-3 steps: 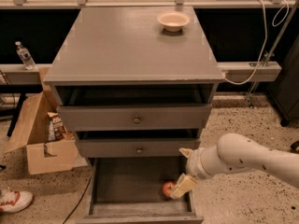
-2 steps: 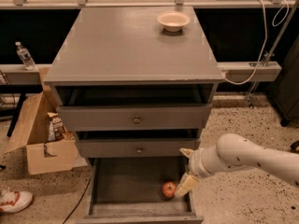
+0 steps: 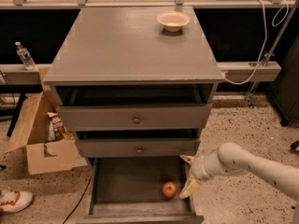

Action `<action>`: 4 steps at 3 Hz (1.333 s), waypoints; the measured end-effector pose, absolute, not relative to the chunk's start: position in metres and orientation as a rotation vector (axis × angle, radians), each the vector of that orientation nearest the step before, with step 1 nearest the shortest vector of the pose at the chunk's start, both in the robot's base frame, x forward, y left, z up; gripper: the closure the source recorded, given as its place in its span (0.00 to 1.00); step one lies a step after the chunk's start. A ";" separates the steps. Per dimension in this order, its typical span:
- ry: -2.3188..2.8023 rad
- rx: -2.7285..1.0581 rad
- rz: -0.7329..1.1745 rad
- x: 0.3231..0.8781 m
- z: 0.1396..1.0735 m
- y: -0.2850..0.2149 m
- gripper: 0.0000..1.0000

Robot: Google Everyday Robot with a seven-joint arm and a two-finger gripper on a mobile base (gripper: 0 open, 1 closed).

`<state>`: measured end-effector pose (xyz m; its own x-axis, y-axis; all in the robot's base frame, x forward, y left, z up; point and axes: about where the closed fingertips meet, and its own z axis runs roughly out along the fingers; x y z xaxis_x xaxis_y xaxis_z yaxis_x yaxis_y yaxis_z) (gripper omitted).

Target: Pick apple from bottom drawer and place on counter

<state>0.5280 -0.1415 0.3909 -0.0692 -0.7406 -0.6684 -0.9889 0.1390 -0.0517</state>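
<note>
Next, the gripper should close on the side of the red apple [image 3: 174,188] that faces the white arm, inside the bottom drawer.
The small red apple [image 3: 169,189] lies on the floor of the open bottom drawer [image 3: 126,181], near its front right corner. My gripper [image 3: 188,174] is at the drawer's right side, just right of the apple, on the end of the white arm coming in from the right. Its two cream fingers are spread apart, one fingertip [image 3: 188,189] low beside the apple and the other higher up; nothing is held. The grey counter [image 3: 121,50] tops the cabinet.
A cream bowl [image 3: 173,20] sits at the counter's back right. The two upper drawers [image 3: 136,119] are partly pulled out above the bottom one. A cardboard box [image 3: 44,134] stands on the floor to the left, with a shoe [image 3: 14,200] and a water bottle [image 3: 23,55] nearby.
My gripper has shifted slightly right, away from the apple, so the apple now shows in full. The apple has stayed in place.
</note>
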 end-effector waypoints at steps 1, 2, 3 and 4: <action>1.867 -1.658 0.587 0.528 0.385 -0.139 0.00; 1.876 -1.670 0.571 0.535 0.352 -0.138 0.00; 1.878 -1.673 0.535 0.548 0.310 -0.140 0.00; 1.902 -1.672 0.496 0.564 0.265 -0.137 0.00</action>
<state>0.5637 -0.1368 0.2646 -0.0719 -0.7795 -0.6222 -0.9842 0.1568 -0.0827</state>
